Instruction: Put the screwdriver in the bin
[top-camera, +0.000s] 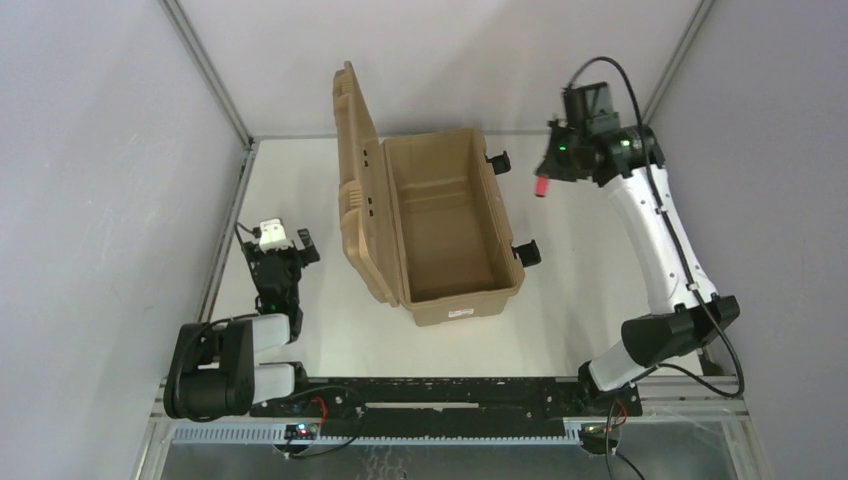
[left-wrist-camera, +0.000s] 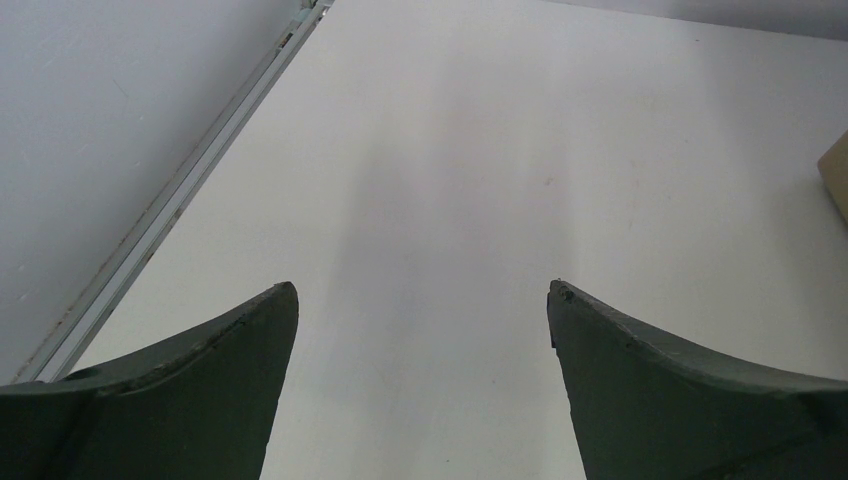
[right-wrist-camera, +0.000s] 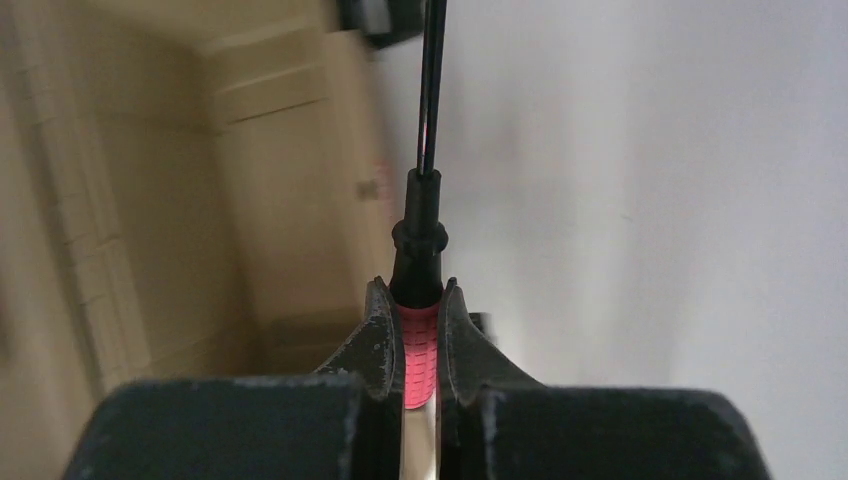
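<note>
Next, I let go of the screwdriver with my right gripper on the middle of the tan bin's bottom (top-camera: 442, 243).
The tan bin (top-camera: 440, 225) stands in the middle of the table with its ribbed lid (top-camera: 355, 180) swung open to the left and two black latches on its right side. My right gripper (top-camera: 548, 170) is in the air to the right of the bin's far right corner, shut on the screwdriver (top-camera: 542, 187). In the right wrist view the fingers (right-wrist-camera: 375, 340) clamp the red handle (right-wrist-camera: 419, 345), and the thin black shaft (right-wrist-camera: 431, 90) points away, with the bin (right-wrist-camera: 270, 200) to the left. My left gripper (left-wrist-camera: 422, 300) is open and empty over bare table, left of the bin (top-camera: 285, 250).
Metal frame rails (top-camera: 225, 230) and grey walls bound the table at left, back and right. A corner of the bin (left-wrist-camera: 836, 180) shows at the right edge of the left wrist view. A black rail (top-camera: 440, 395) runs along the near edge between the arm bases.
</note>
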